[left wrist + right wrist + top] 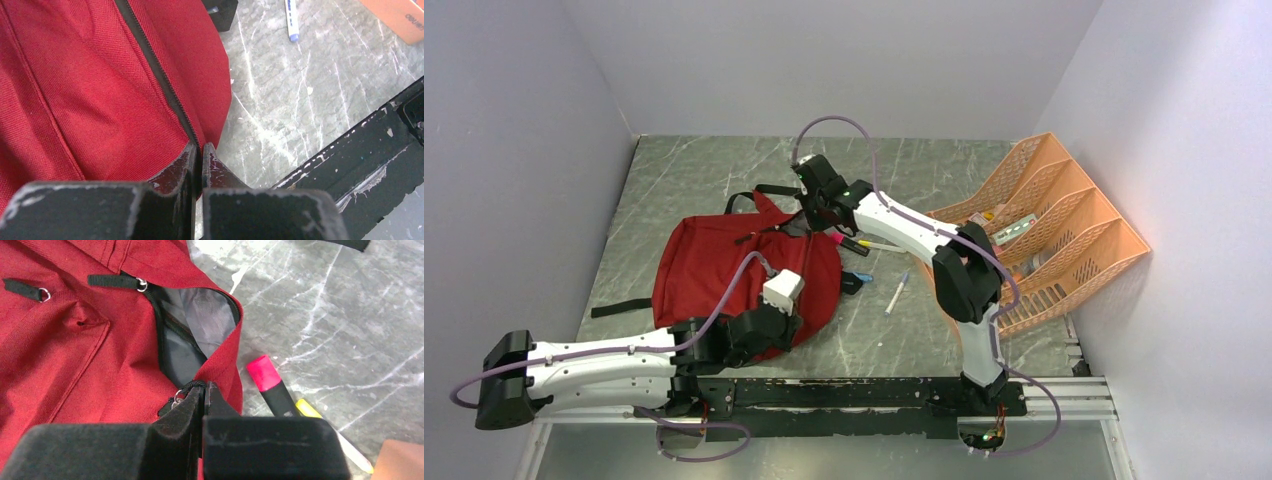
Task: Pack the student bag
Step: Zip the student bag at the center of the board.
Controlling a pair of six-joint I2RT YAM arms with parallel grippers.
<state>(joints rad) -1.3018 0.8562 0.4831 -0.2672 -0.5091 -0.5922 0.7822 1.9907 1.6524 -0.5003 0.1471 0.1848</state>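
Note:
My left gripper, holding the zipper trim at the bag's near corner, far from the zipper pull, should grab the zipper trim [159, 72] nearer the zipper pull before zipping the bag shut.
The student bag [714, 265], dark red with black straps, lies flat at the table's centre left. My left gripper [796, 326] is at the bag's near right corner, shut [198, 149] on the fabric edge where the black zipper trim [150, 55] runs into the jaws. My right gripper [810, 214] is at the bag's far right corner, shut [204, 388] on the black zipper pull cord [192, 385]. Beside that cord the zipper gapes a little, showing grey lining [200, 315].
A pink-capped black highlighter [265, 374] and a yellow pen [310, 412] lie just right of the bag opening. A white pen with a blue cap [897, 293] and a small black object [852, 283] lie nearby. The orange organiser [1054, 230] stands at the right wall.

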